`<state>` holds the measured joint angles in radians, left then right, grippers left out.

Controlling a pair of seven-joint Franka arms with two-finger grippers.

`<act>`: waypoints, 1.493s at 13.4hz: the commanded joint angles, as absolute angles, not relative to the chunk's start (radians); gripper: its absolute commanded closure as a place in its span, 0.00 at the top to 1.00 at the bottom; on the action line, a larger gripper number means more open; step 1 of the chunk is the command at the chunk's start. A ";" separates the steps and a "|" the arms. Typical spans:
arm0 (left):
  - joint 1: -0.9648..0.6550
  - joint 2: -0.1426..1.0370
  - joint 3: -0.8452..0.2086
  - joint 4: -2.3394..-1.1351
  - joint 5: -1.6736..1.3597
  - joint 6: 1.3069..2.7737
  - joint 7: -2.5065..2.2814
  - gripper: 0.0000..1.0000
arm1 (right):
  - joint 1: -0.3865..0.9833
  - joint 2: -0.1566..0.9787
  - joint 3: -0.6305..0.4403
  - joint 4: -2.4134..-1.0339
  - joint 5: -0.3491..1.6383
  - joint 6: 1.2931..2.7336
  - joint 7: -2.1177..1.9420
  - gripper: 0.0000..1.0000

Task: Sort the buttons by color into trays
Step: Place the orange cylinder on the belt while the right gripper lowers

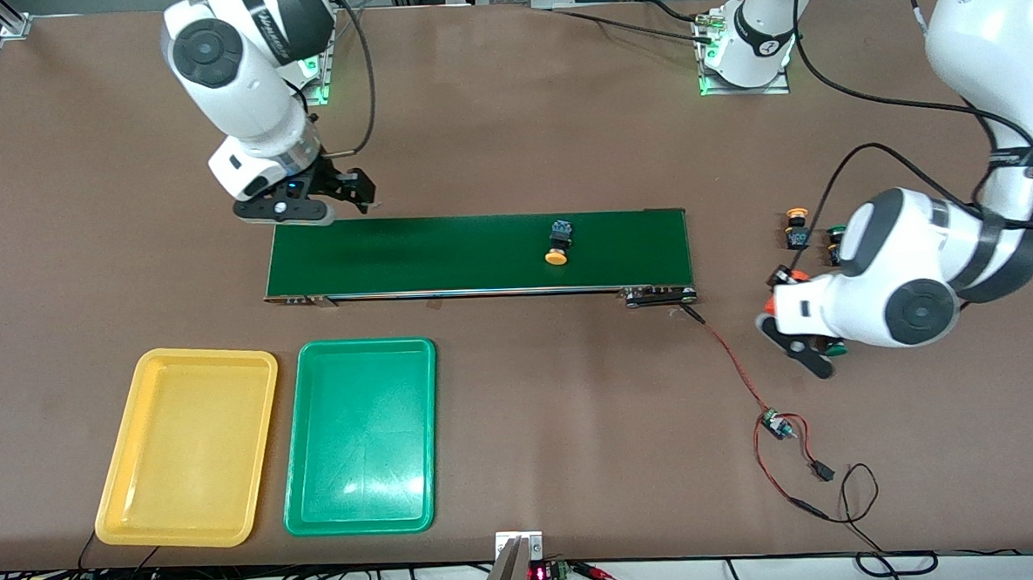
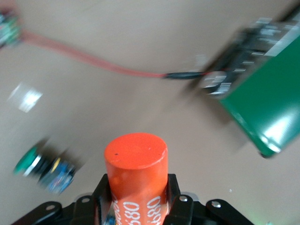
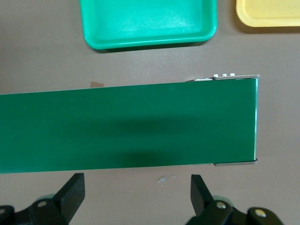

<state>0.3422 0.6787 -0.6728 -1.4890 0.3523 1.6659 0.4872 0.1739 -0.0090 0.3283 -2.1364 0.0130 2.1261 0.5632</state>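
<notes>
My left gripper needs to put the orange cylinder down on the dark-green conveyor belt (image 1: 631,247) (image 2: 280,106) near the belt's motor end.
One yellow button (image 1: 558,243) lies on the dark-green conveyor belt (image 1: 445,254). Another yellow button (image 1: 797,227) and a green button (image 1: 834,241) lie on their sides on the table past the belt's end, toward the left arm's end. A second green button (image 2: 42,166) lies on its side on the table close to my left gripper (image 2: 136,201). That gripper (image 1: 779,313) is shut on an orange cylinder (image 2: 136,164) with white print. My right gripper (image 1: 351,193) hangs open and holds nothing, just off the belt's other end (image 3: 126,126). The yellow tray (image 1: 188,444) and green tray (image 1: 362,436) hold nothing.
A red wire (image 1: 733,359) runs from the belt's motor end to a small circuit board (image 1: 779,422), nearer the front camera than my left gripper. More cable loops (image 1: 857,493) lie by the table's front edge. Both trays sit nearer the front camera than the belt.
</notes>
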 commanded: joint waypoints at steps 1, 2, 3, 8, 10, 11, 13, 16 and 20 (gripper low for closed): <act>0.359 0.684 -0.762 -1.540 0.342 1.666 0.711 0.19 | 0.175 0.017 0.336 -2.131 -0.018 2.141 0.583 1.00; 0.367 0.686 -0.787 -1.564 0.339 1.673 0.780 0.16 | 0.173 0.020 0.336 -2.117 -0.018 2.140 0.583 1.00; 0.367 0.686 -0.831 -1.606 0.339 1.710 0.805 0.14 | 0.175 0.038 0.336 -2.108 -0.020 2.143 0.583 1.00; 0.308 0.698 -0.853 -1.715 0.394 1.853 0.857 0.14 | 0.175 0.064 0.336 -2.088 -0.055 2.143 0.583 1.00; 0.292 0.696 -0.853 -1.743 0.396 1.876 0.857 0.16 | 0.172 0.063 0.336 -2.086 -0.055 2.141 0.583 1.00; 0.279 0.696 -0.854 -1.743 0.396 1.876 0.857 0.34 | 0.170 0.063 0.334 -2.086 -0.055 2.141 0.583 1.00; 0.278 0.698 -0.854 -1.744 0.394 1.879 0.865 1.00 | 0.170 0.061 0.334 -2.086 -0.055 2.137 0.583 1.00; 0.290 0.680 -0.859 -1.720 0.394 1.864 0.865 1.00 | 0.175 0.063 0.334 -2.086 -0.055 2.135 0.586 1.00; 0.417 0.652 -0.853 -1.626 0.390 1.804 0.802 1.00 | 0.199 0.067 0.336 -2.089 -0.055 2.144 0.658 1.00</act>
